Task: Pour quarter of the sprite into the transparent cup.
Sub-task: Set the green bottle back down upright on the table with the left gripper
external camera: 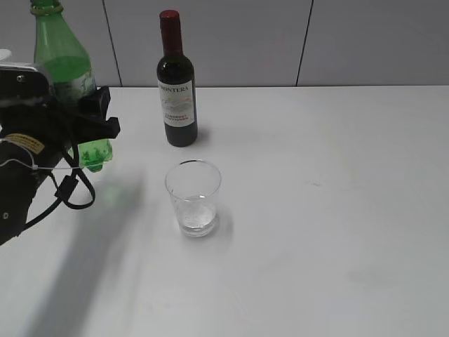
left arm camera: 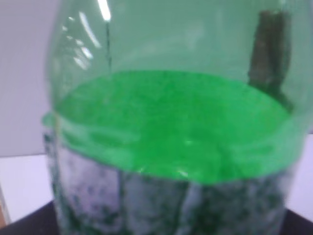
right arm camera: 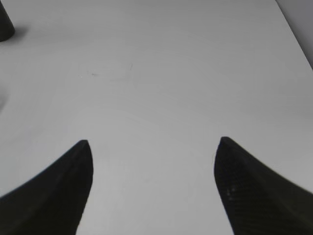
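Observation:
Next, my left gripper sets the sprite down and lets it go on the white table [external camera: 107, 160], next to the dark wine bottle and close to the back wall.
The sprite [external camera: 64, 67], a green plastic bottle without a cap, stands upright at the far left, lifted off the table. My left gripper [external camera: 84, 116] is shut on its label band. In the left wrist view the sprite [left arm camera: 171, 127] fills the frame, its liquid level near the middle. The transparent cup [external camera: 193, 198] stands upright on the white table [external camera: 337, 210], to the right of the sprite and nearer the camera; whether it holds liquid cannot be told. My right gripper [right arm camera: 152, 147] is open and empty above bare table; it does not show in the exterior view.
A dark wine bottle with a red cap [external camera: 176, 84] stands behind the cup near the back wall. Its base shows at the top left of the right wrist view [right arm camera: 5, 24].

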Tool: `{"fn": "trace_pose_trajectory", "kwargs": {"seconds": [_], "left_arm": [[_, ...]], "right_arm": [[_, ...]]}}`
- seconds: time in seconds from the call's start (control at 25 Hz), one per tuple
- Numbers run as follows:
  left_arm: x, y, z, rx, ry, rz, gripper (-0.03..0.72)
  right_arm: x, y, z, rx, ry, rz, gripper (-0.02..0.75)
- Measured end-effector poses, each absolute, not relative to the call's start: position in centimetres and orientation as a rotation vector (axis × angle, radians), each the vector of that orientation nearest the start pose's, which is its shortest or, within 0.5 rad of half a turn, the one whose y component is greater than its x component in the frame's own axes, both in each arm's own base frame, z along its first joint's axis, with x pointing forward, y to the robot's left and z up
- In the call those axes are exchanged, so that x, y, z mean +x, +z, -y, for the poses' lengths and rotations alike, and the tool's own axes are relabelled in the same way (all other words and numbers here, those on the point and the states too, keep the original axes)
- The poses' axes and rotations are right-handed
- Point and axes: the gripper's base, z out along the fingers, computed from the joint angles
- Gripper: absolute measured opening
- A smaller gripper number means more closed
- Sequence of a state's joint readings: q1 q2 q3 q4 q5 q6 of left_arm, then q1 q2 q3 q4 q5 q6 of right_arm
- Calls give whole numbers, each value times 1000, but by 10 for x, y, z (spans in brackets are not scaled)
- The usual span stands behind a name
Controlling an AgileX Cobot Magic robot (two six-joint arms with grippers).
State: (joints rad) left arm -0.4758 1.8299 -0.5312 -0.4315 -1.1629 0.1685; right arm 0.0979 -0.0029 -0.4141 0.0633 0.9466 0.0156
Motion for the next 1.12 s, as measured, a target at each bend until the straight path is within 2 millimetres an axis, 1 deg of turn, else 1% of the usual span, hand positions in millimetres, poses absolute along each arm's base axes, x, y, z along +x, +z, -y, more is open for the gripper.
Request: {"fn": "trace_pose_trajectory", "kwargs": {"seconds": [0.12,0.32,0.52,0.8,0.96,1.12], "left_arm": [[302,150,107,89,-40,-1620,458],[329,138,113,85,-37,-1613,458],[349,123,116,75,-24,-1620,458],[368,104,119,68,-13,-1631,458],[374,94,115,57,4,-1644,458],[377,94,107,39,20,-1642,458]], "right_arm": [[8,262,-5,-79,147,-2013,594],[8,262,-5,-79,147,-2013,594],[8,262,-5,-78,148,-2013,594],[8,262,-5,-78,148,-2013,594],[8,262,-5,-79,147,-2013,594],[8,262,-5,-79,147,-2013,594]]}}
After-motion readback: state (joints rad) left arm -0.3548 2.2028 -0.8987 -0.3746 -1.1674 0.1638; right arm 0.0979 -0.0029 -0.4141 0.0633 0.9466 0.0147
